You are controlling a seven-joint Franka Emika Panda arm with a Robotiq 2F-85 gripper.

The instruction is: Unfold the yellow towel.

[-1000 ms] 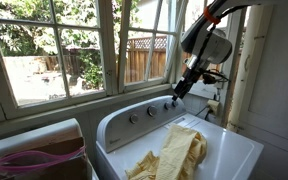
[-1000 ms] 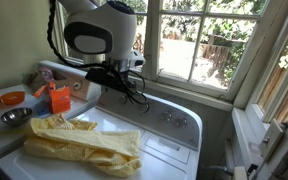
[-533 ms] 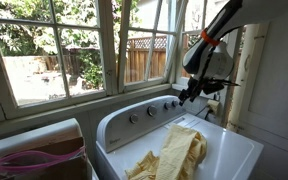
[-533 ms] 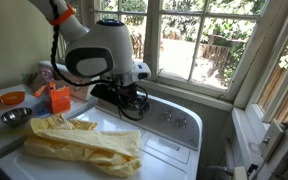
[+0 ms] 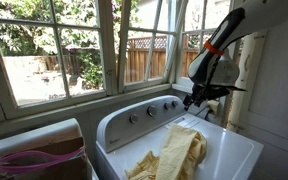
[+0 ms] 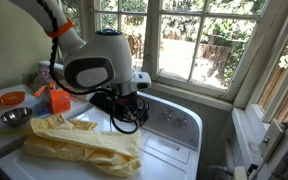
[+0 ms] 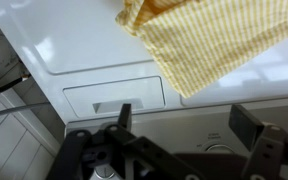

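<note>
My gripper is to close on the yellow towel's far edge (image 5: 194, 133) (image 7: 157, 52), next to the corner closest to the washer's control panel, so it can lift and unfold the towel.
The yellow towel (image 5: 172, 153) lies folded and wrinkled on the white washer top (image 5: 234, 148); it also shows in an exterior view (image 6: 84, 144) and at the top of the wrist view (image 7: 209, 40). My gripper (image 7: 189, 125) is open and empty, with two dark fingers apart. It hovers above the washer's back edge near the control panel, beyond the towel's far corner, and is not touching it. The gripper shows in both exterior views (image 5: 197, 100) (image 6: 127, 115).
The washer's control panel with knobs (image 5: 149, 112) runs along the back below the window (image 5: 64, 50). A detergent drawer (image 7: 116, 97) is set in the washer top. A clear plastic bag with a pink zipper lies on a second white appliance beside the washer. An orange box (image 6: 59, 98) and bowls (image 6: 14, 116) stand on a counter.
The arm has moved down and toward the washer's far side, bringing the gripper lower near the towel's corner. The towel has not moved.
</note>
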